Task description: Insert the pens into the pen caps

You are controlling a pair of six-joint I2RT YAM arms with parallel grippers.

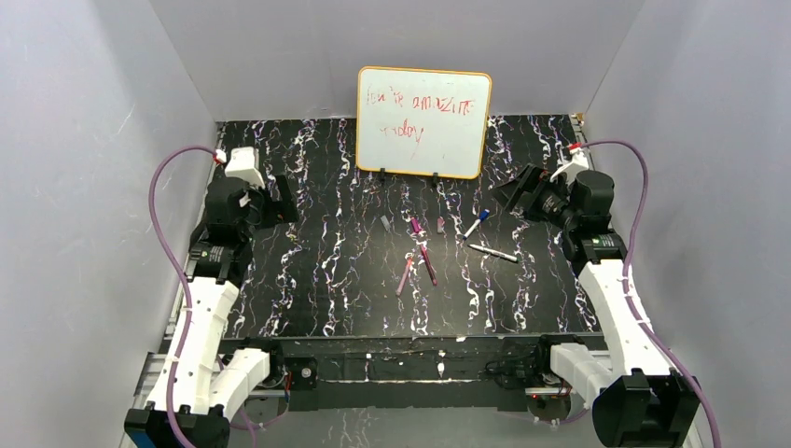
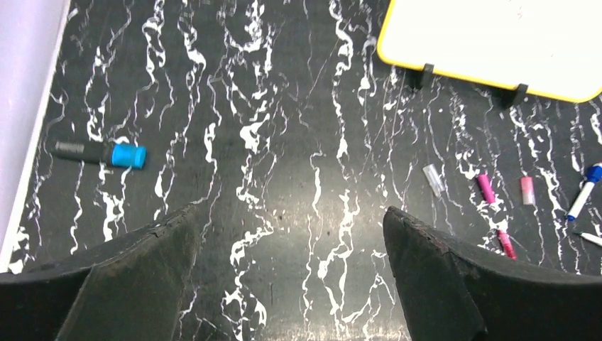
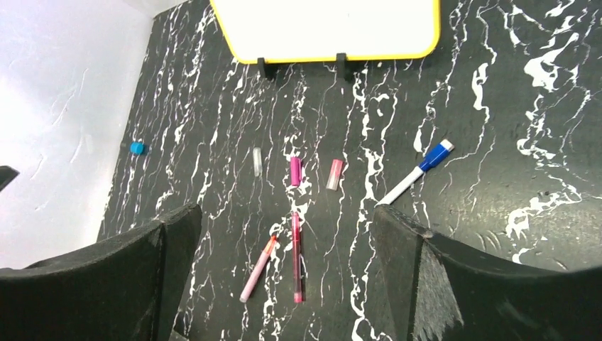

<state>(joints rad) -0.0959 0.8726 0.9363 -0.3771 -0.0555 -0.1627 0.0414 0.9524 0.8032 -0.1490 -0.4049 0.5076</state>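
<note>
My right gripper should grip the white pen with the black end on its body (image 1: 486, 250), toward its tip beside the blue-ended white pen.
Two pink pens (image 1: 404, 275) (image 1: 427, 264) lie mid-table, also below the right wrist as a pale pink pen (image 3: 257, 268) and a magenta pen (image 3: 296, 257). A white pen with a blue end (image 1: 477, 224) (image 3: 415, 174) (image 2: 583, 195) and a white pen with a black end (image 1: 492, 253) lie to their right. Three pen caps sit in a row before the whiteboard: grey (image 1: 386, 222) (image 3: 257, 161) (image 2: 433, 179), magenta (image 1: 415, 225) (image 3: 295, 171) (image 2: 485, 188), maroon-pink (image 1: 440, 224) (image 3: 334, 174) (image 2: 527, 190). My left gripper (image 1: 277, 198) (image 2: 291, 211) hangs open over bare table at the left. My right gripper (image 1: 516, 191) (image 3: 285, 211) is open and empty, above the pens.
A small yellow-framed whiteboard (image 1: 424, 121) stands on black feet at the back centre. A black marker with a blue cap (image 2: 103, 153) lies near the left wall. White walls close in the marbled black table (image 1: 326, 280) on three sides.
</note>
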